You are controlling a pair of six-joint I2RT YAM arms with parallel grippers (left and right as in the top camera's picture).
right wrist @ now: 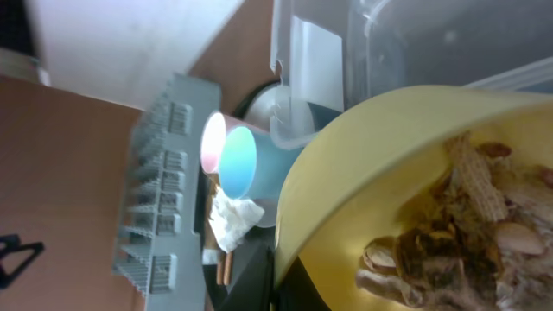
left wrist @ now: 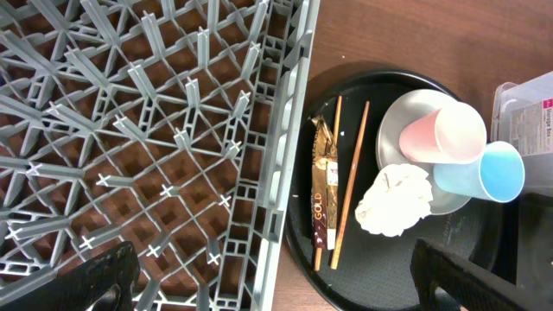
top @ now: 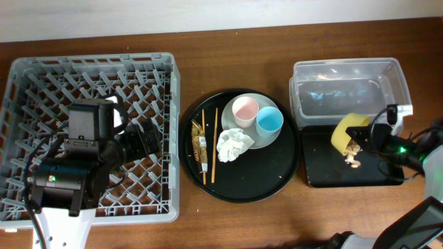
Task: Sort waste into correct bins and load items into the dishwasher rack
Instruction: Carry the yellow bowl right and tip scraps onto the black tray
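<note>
My right gripper is going to set the yellow bowl down on the round black tray (top: 239, 173) (right wrist: 251, 269) in front of the white tissue. The bowl is tipped over the shallow black tray now.
My right gripper (top: 361, 144) is shut on the yellow bowl (top: 345, 131) and holds it tipped over the shallow black tray (top: 325, 173). Beige-brown food scraps (right wrist: 449, 238) slide in the bowl, and some lie on the tray (top: 354, 162). The clear tub (top: 346, 86) stands behind. The round black tray (top: 270, 180) holds a pink cup (top: 244, 111) and blue cup (top: 269, 121) on a grey-green plate (top: 254, 142), white tissue (top: 234, 145), gold-brown wrappers (top: 201, 145) and two chopsticks (top: 214, 145). My left gripper (left wrist: 276, 281) is open above the grey rack's (top: 41, 76) right edge.
The rack (left wrist: 130, 130) has no items in it and fills the left of the table. The round black tray (left wrist: 380, 285) lies between the rack and the two bins. Brown table shows along the front edge and the back.
</note>
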